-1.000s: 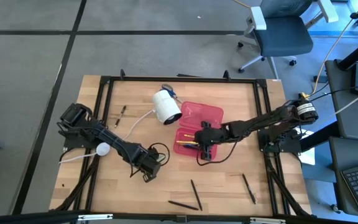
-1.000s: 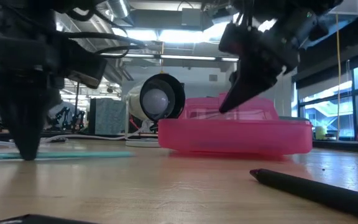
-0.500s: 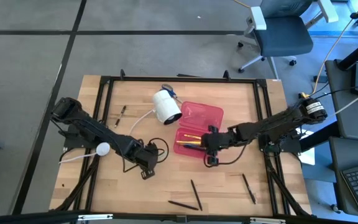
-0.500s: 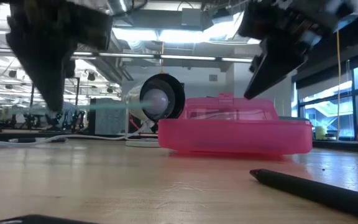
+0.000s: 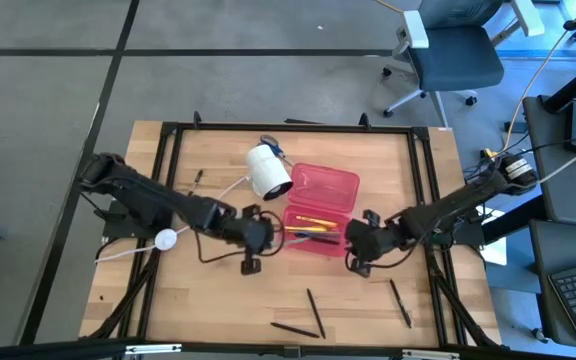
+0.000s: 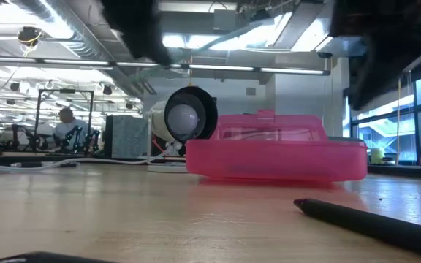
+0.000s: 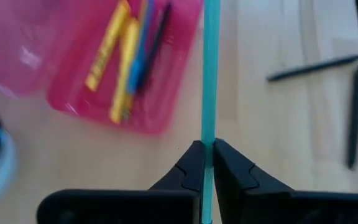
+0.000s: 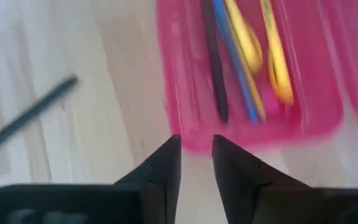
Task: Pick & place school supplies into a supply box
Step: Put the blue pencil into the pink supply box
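Note:
My left gripper is going to let go of the teal pencil in the tray (image 5: 317, 234) (image 7: 148, 51) between the blue pen and the black pen.
The translucent pink supply box (image 5: 318, 205) lies open in the middle of the table, its lid (image 5: 325, 184) on the far side. Its tray (image 7: 126, 68) holds yellow, blue and black pens (image 8: 241, 50). My left gripper (image 5: 256, 240) is just left of the tray and shut on a teal pencil (image 7: 209, 74). My right gripper (image 5: 356, 250) is off the tray's near right corner; its fingers (image 8: 196, 146) stand a little apart and hold nothing. Three black pens (image 5: 313, 312) lie near the front edge. A short pencil (image 5: 197, 180) lies at the far left. My left gripper pinches the teal pencil's shaft (image 7: 209, 134) between its two fingertips (image 7: 191, 167). A long stretch of the pencil reaches out past the fingers toward the table's right, beside the tray's near edge. The pencil is clear of the table.
A white cylinder (image 5: 268, 170) with a white cable stands at the box's far left corner. A white ball (image 5: 165, 239) lies under my left arm. In the low view a black pen (image 6: 371, 219) lies in the foreground in front of the box (image 6: 276, 157).
My left gripper has lifted the teal pencil off the table and carried it up and toward the table's right, to the box's left side. My right gripper has drawn back from above the tray, up and toward the right and near edges.

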Robot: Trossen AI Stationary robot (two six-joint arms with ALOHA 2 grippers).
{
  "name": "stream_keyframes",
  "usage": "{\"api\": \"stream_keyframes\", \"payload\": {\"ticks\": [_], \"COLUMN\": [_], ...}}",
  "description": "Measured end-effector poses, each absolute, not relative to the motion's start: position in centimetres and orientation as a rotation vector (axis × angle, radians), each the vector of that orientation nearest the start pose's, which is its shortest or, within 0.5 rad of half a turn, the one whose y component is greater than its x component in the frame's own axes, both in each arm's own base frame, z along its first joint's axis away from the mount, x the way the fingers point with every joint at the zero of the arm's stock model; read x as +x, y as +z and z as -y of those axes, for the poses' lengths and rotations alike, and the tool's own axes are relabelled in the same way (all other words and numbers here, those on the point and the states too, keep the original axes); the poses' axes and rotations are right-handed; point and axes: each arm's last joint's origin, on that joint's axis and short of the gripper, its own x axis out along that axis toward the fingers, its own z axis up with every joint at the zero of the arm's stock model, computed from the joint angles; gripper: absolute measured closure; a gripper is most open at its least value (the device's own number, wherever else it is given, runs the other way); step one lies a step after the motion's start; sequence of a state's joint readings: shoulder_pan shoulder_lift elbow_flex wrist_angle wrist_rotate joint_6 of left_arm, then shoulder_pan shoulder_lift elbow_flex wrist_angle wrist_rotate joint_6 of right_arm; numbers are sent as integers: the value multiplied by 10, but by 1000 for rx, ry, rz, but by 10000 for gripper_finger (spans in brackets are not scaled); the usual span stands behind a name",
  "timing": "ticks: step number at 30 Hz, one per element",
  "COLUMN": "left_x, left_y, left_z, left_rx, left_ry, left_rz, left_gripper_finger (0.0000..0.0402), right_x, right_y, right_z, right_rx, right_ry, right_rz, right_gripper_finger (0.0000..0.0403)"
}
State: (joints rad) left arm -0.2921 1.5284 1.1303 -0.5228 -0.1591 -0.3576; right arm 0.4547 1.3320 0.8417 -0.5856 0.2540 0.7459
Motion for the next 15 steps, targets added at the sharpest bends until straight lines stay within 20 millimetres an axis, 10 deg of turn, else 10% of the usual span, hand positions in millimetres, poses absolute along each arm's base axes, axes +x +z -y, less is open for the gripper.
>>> {"api": "stream_keyframes", "payload": {"ticks": [15], "left_x": [384], "left_y": [227], "left_z": [28], "left_rx": [102], "left_ry": [-75], "left_rz": [-846], "left_gripper_finger": [392], "right_x": [181], "right_y": [205], "right_z": [-141], "right_rx": [590], "right_ry": [-332], "right_rz": [-1238], "right_gripper_finger": [306]}}
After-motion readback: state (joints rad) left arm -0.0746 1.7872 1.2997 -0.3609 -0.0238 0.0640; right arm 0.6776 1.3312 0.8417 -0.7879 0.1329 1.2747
